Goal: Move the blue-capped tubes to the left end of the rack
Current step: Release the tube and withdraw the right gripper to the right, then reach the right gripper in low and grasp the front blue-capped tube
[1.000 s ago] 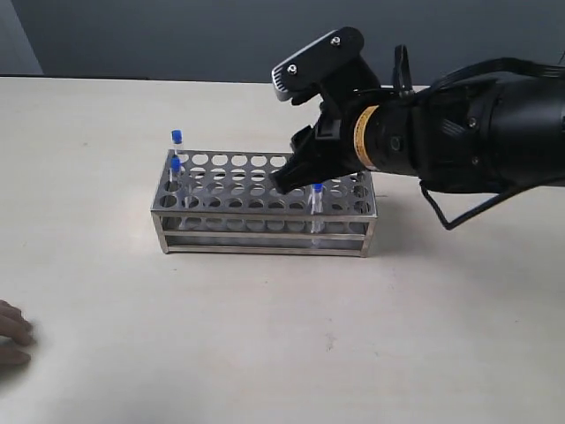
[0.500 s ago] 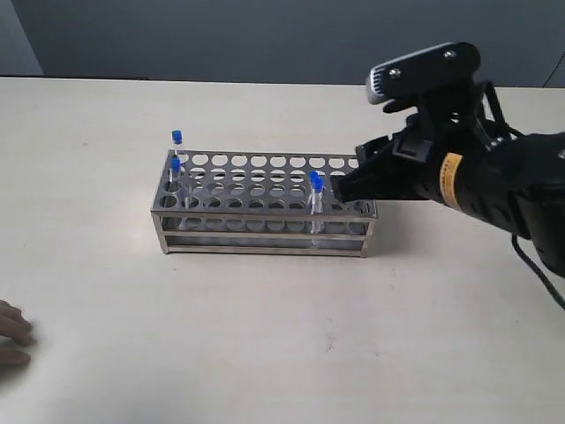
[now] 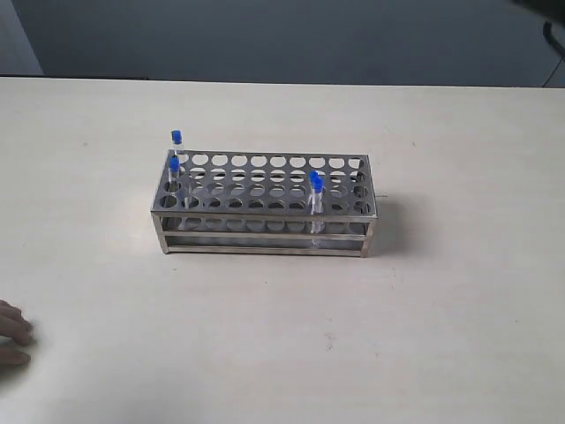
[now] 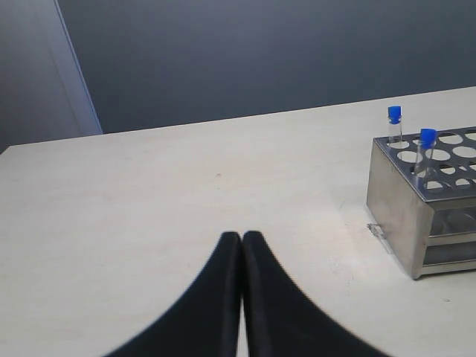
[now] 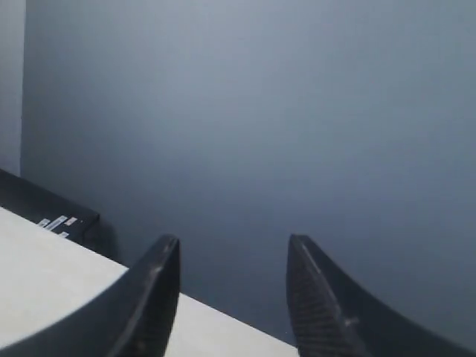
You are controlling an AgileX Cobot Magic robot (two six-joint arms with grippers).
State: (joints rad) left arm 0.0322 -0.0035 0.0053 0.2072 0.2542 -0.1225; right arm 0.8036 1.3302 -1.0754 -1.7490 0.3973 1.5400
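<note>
The blue cap of the front tube (image 3: 317,185) in the close pair, the one nearest the silver rack's front edge, will be gripped by my right gripper.
The silver rack (image 3: 265,237) stands mid-table. Two blue-capped tubes (image 3: 177,140) (image 3: 175,168) stand in holes at its left end. Two more blue-capped tubes (image 3: 315,184) stand close together in the front rows, right of the middle. The tip of my left gripper shows at the lower left edge of the exterior view; only a dark bit of the right arm (image 3: 554,22) shows at the top right corner. In the left wrist view my left gripper (image 4: 242,238) is shut and empty over bare table, well short of the rack's end (image 4: 394,208) and its two tubes (image 4: 394,117) (image 4: 427,140). My right gripper (image 5: 233,244) is open and empty, facing the grey wall.
A dark low object (image 5: 44,212) lies along the table's edge in the right wrist view.
The right arm has pulled back from the rack, up and to the right, almost out of the exterior view. Two blue caps show right of the rack's middle, where one showed a second ago.
</note>
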